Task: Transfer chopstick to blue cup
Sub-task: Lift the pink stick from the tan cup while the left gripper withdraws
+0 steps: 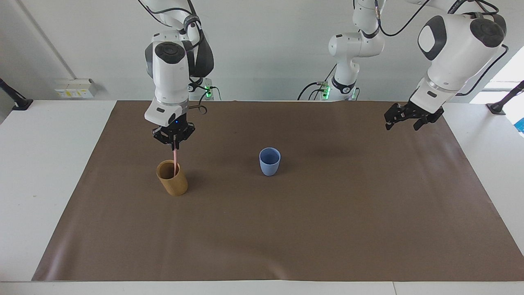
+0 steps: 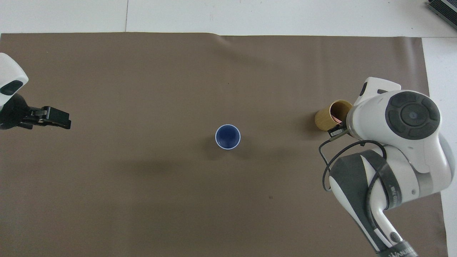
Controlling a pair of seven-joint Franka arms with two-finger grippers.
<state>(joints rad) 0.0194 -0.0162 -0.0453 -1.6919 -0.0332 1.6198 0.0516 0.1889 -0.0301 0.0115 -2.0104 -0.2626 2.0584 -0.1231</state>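
Note:
I should release the right gripper's chopstick inside the light-blue cup [image 2: 227,137], leaning on the rim facing away from the tan cup.
The pale-pink chopstick [image 1: 175,160] stands upright in a tan-brown cup [image 1: 172,178], its top end pinched in my right gripper [image 1: 175,143], which is shut on it directly over that cup. From overhead the right wrist hides this grip, and the tan cup [image 2: 329,115] shows beside it, with a bit of the pink chopstick inside. The light-blue cup [image 1: 269,161] stands upright and empty at mid-table [image 2: 227,136]. My left gripper [image 1: 402,124] hangs open and holds nothing, up in the air over the mat near the left arm's end [image 2: 59,119].
A brown mat [image 1: 286,229] covers most of the white table. The tan cup and the blue cup stand about as far from the robots as each other, with a wide stretch of bare mat between them.

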